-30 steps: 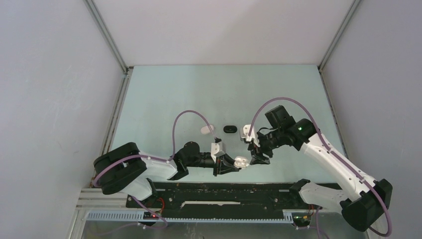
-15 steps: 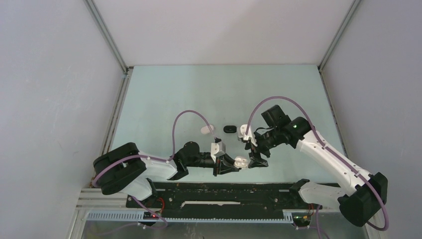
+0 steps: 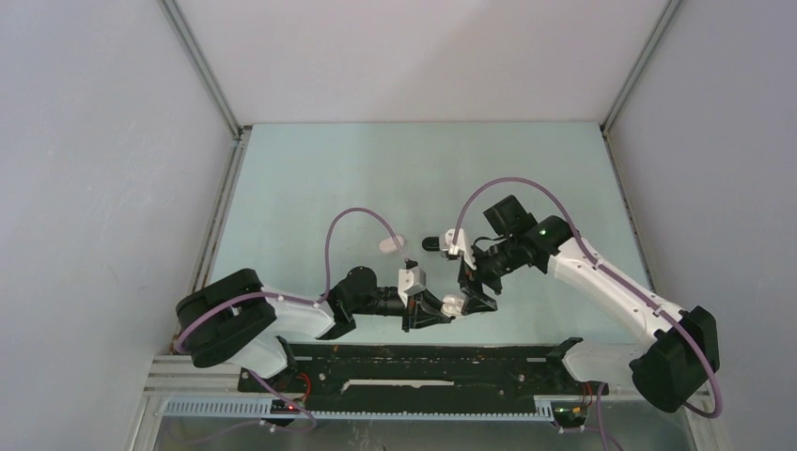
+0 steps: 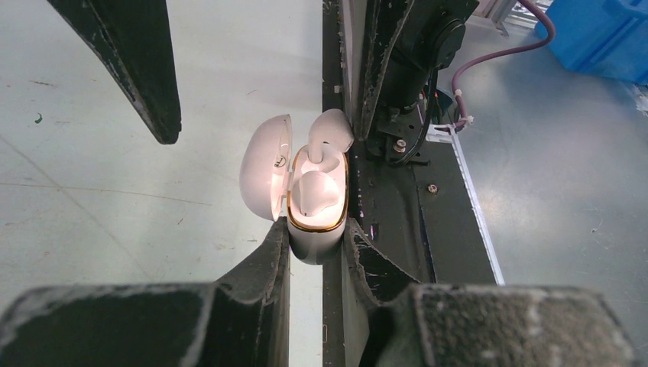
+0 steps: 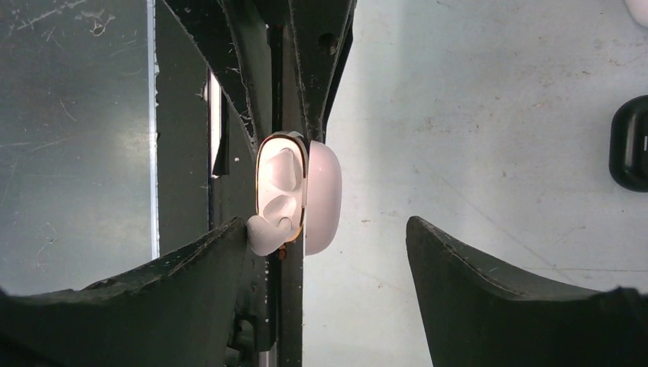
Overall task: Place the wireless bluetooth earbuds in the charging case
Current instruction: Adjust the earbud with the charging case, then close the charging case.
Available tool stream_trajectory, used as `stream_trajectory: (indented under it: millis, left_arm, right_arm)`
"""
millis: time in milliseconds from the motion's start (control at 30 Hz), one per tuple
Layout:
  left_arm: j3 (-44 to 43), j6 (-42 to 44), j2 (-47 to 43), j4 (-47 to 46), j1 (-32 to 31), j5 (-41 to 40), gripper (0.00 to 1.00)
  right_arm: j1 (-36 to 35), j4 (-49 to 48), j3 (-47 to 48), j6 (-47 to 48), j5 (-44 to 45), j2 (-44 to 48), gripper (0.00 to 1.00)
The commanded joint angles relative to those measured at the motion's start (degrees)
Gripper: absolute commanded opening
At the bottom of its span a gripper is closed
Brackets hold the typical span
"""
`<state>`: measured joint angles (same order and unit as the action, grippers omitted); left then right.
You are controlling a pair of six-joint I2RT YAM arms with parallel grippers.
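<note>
I will use my left gripper to set the white charging case down on the pale green table (image 3: 446,266), just in front of the black case.
My left gripper (image 4: 315,233) is shut on an open white charging case (image 4: 315,225) with a gold rim; its lid (image 4: 265,167) is swung to the left. One white earbud (image 4: 317,191) sits in the case. A second white earbud (image 4: 330,131) sticks out of the far slot, tilted and only partly in. My right gripper (image 5: 327,225) is open wide at the case's end. Its left finger (image 5: 191,267) touches the protruding earbud (image 5: 267,233). In the top view the case (image 3: 454,303) lies between the left gripper (image 3: 440,310) and the right gripper (image 3: 473,293).
A closed black case (image 3: 433,243) and a white case (image 3: 391,244) lie on the pale green table (image 3: 376,178) behind the grippers. The black case also shows in the right wrist view (image 5: 630,143). The black base rail (image 3: 423,362) runs along the near edge.
My right arm has swung left and in toward the case, bringing its open fingers up to the case's end. The left arm and the case have stayed still.
</note>
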<state>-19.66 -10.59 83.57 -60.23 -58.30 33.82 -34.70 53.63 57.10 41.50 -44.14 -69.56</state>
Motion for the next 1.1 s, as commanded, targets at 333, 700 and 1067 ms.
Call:
stream_trajectory:
  millis: [333,700,1067]
  left_arm:
    - [-2.4,-0.8,-0.7,-2.5,-0.3,1.9,0.0]
    - [-2.6,-0.7,-0.6,-1.9,-0.2,1.5,0.0]
    - [-2.3,-0.4,-1.2,-1.9,-0.2,1.1,0.0]
  right_arm:
    - [2.4,0.6,7.0,-2.9,-9.2,-3.5,0.79]
    - [3.7,6.9,6.2,4.2,-10.3,-3.3,0.8]
    - [0.3,4.3,3.9,1.9,-6.6,-5.2,0.81]
